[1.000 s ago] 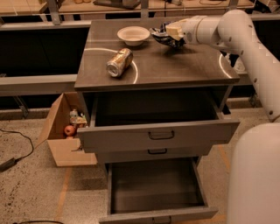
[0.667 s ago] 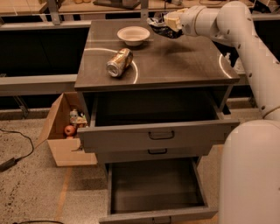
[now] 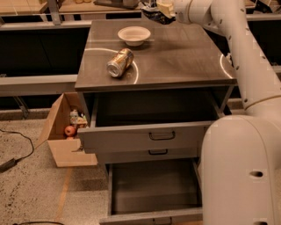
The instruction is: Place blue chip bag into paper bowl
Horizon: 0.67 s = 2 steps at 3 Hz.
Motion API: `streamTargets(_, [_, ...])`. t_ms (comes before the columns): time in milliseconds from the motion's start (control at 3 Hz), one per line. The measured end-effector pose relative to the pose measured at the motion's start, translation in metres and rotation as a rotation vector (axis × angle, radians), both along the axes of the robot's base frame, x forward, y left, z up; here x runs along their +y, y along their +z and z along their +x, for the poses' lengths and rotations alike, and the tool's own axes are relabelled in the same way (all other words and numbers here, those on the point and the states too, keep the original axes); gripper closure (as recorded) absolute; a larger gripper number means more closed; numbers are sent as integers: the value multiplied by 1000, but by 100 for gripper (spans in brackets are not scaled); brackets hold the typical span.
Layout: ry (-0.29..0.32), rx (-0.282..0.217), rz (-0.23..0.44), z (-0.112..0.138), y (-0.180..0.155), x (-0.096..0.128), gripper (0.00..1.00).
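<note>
The robot's gripper will release the blue chip bag, now hanging above the cabinet top, in the empty paper bowl (image 3: 132, 31), behind the gold-brown drink can.
The paper bowl (image 3: 134, 34) is off-white, round and shallow, and stands empty at the back of the grey cabinet top (image 3: 184, 57). My gripper (image 3: 159, 10) is raised above the top, up and to the right of the bowl. It is shut on the blue chip bag (image 3: 153, 14), a dark crumpled bag that hangs from the fingers clear of the surface.
A gold-brown drink can (image 3: 120, 63) lies on its side at the front left of the top. Two drawers (image 3: 151, 136) below stand pulled open. A cardboard box (image 3: 66, 132) with small items sits on the floor to the left. My white arm (image 3: 246, 66) runs down the right side.
My gripper has lifted the blue chip bag higher above the cabinet top and carried it up and to the left, toward the bowl. The bowl and can have not moved.
</note>
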<state>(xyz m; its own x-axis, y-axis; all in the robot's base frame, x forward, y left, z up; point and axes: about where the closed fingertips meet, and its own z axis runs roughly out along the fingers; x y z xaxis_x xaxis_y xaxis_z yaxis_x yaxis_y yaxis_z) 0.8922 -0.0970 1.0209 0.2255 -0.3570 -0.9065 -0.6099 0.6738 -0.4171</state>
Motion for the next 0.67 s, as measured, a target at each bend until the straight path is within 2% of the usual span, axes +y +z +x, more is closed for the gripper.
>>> streamTargets(667, [115,-20,-48,3,-1,60,100])
